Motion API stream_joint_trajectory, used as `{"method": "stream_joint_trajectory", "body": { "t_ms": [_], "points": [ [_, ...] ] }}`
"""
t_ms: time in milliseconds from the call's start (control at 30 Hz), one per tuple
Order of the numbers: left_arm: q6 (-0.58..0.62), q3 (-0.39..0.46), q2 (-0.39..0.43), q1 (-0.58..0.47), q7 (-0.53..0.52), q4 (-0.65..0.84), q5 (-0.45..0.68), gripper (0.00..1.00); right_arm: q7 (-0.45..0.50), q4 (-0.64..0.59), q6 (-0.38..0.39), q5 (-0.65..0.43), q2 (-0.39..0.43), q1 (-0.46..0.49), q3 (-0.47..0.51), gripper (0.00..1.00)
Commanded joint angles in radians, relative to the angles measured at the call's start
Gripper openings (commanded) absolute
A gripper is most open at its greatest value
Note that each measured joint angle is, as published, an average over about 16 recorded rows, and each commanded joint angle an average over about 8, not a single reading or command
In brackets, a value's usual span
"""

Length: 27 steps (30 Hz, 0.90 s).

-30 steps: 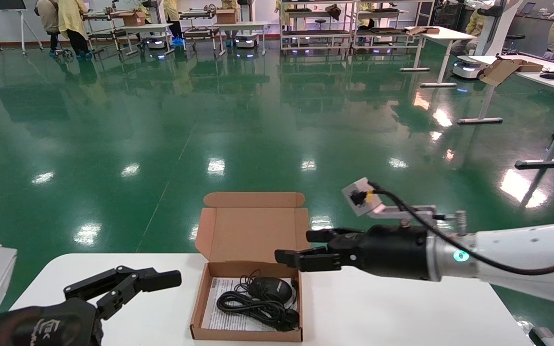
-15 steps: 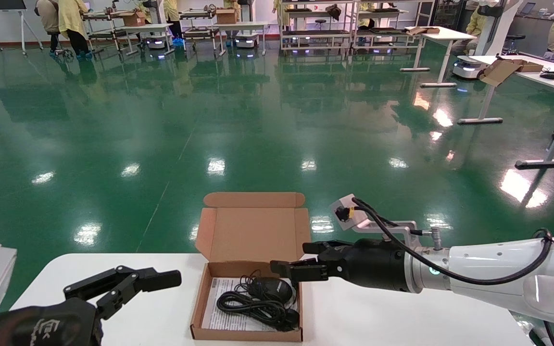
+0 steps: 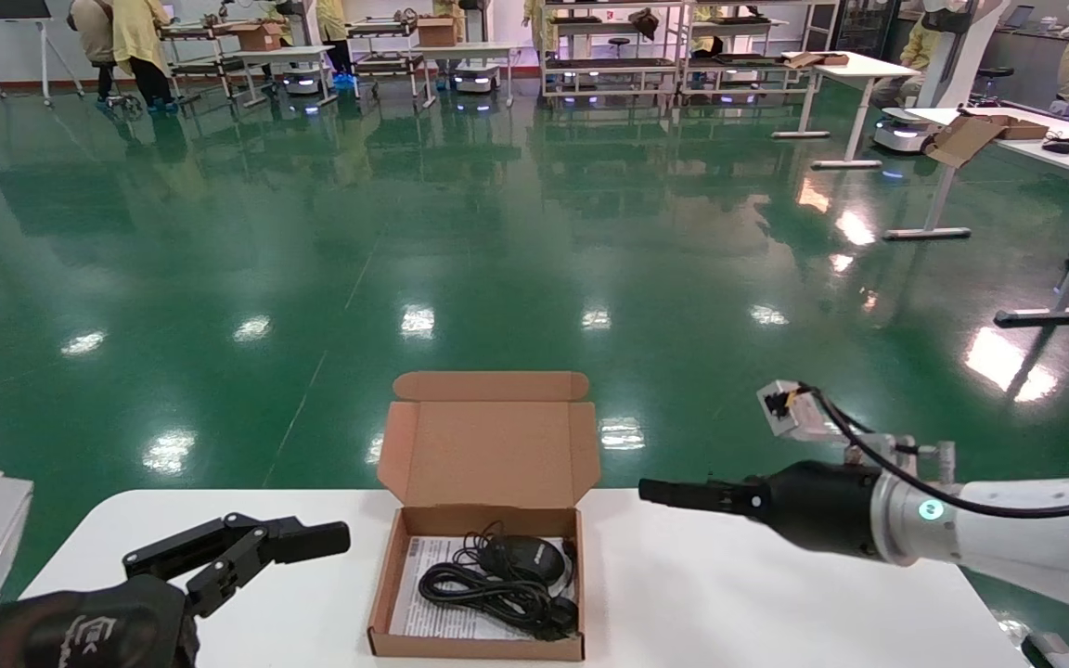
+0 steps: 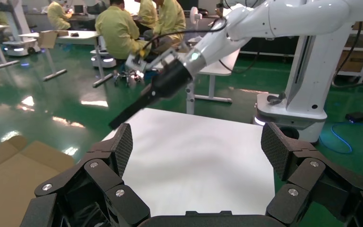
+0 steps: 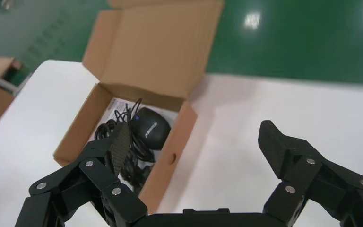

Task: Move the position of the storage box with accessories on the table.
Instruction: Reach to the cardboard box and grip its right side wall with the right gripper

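I should close my right gripper on the middle of the side (image 3: 582, 584) (image 5: 169, 155) of the storage box, at the round hole that is near the black mouse.
The brown cardboard storage box (image 3: 475, 640) sits at the middle of the white table (image 3: 729, 594), its lid (image 3: 488, 450) standing open at the back. Inside lie a black mouse (image 3: 523, 558), its coiled cable (image 3: 483, 594) and a white printed sheet (image 3: 423, 603). My right gripper (image 3: 655, 490) hovers open to the right of the box, apart from it. The right wrist view shows its fingers wide (image 5: 196, 137), with the box's right wall (image 5: 168, 161) and the mouse (image 5: 149, 127) beyond them. My left gripper (image 3: 312, 538) stays open and empty at the table's left.
The table's far edge (image 3: 683, 494) lies just behind the box, with green floor (image 3: 405, 232) beyond it. Other white desks (image 3: 1054, 153) with boxes stand far off at the right. The left wrist view shows bare tabletop (image 4: 198, 161) between its fingers.
My right gripper has pulled back to the right, away from the box's right wall, and has turned about its wrist. The box and the left arm have not moved.
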Motion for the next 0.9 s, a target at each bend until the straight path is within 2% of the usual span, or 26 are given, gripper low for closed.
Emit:
{"method": "stream_joint_trajectory", "body": {
  "t_ms": [33,200,333,567,900],
  "points": [
    [0.0,0.0,0.0,0.0,0.0,0.0,0.0,1.0,0.056,-0.03,0.027,-0.007,-0.017,0.01,-0.005,1.0],
    [0.0,0.0,0.0,0.0,0.0,0.0,0.0,1.0,0.161,-0.054,0.11,-0.033,-0.08,0.022,-0.023,1.0],
    [0.0,0.0,0.0,0.0,0.0,0.0,0.0,1.0,0.225,-0.028,0.153,-0.057,-0.118,0.015,-0.037,1.0],
    [0.0,0.0,0.0,0.0,0.0,0.0,0.0,1.0,0.35,0.12,0.176,-0.114,-0.142,-0.044,-0.075,1.0],
    [0.0,0.0,0.0,0.0,0.0,0.0,0.0,1.0,0.551,0.316,0.239,-0.172,-0.142,-0.122,-0.186,1.0]
  ]
}}
